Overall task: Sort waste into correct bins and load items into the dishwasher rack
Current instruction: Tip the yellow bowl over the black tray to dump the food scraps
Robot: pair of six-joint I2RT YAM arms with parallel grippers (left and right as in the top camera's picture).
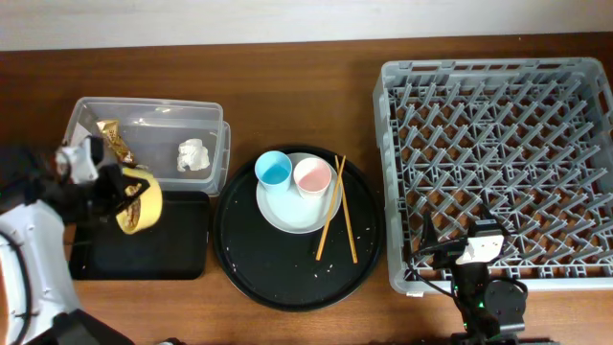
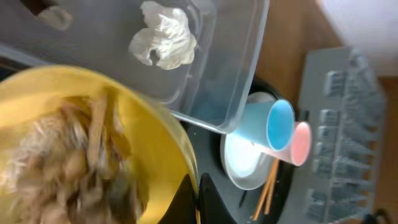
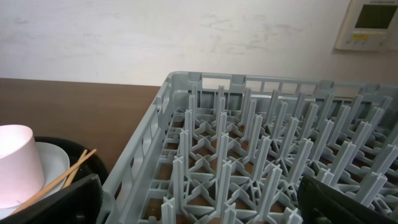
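Next, my left gripper releases the small yellow bowl, now tilted over the flat black tray, on the round black tray [image 1: 269, 256], at the spot that is just in front of the pale plate.
My left gripper [image 1: 123, 196] is shut on the rim of the small yellow bowl [image 1: 140, 201], which is tilted over the flat black tray [image 1: 144, 249]. Tan food scraps [image 2: 62, 162] lie inside the bowl [image 2: 155, 143], and its rim is pinched between my left gripper's [image 2: 198, 200] jaws. The clear tub [image 1: 153, 120] holds the white tissue [image 1: 192, 156] and the brown-gold wrapper [image 1: 113, 140]. The blue cup [image 1: 273, 170] and pink cup [image 1: 312, 176] stand on the pale plate [image 1: 292, 213], with the chopsticks [image 1: 335, 216] beside them. My right gripper [image 1: 476, 233] stands open over the front edge of the grey rack [image 1: 498, 144], nothing between its fingers [image 3: 62, 202].
The plate, cups and chopsticks rest on a large round black tray [image 1: 278, 268] between the bins and the rack. A few crumbs [image 1: 321, 271] lie on it. The rack's upright pegs [image 3: 249, 149] fill the right wrist view. The table's front edge is close below both arms.
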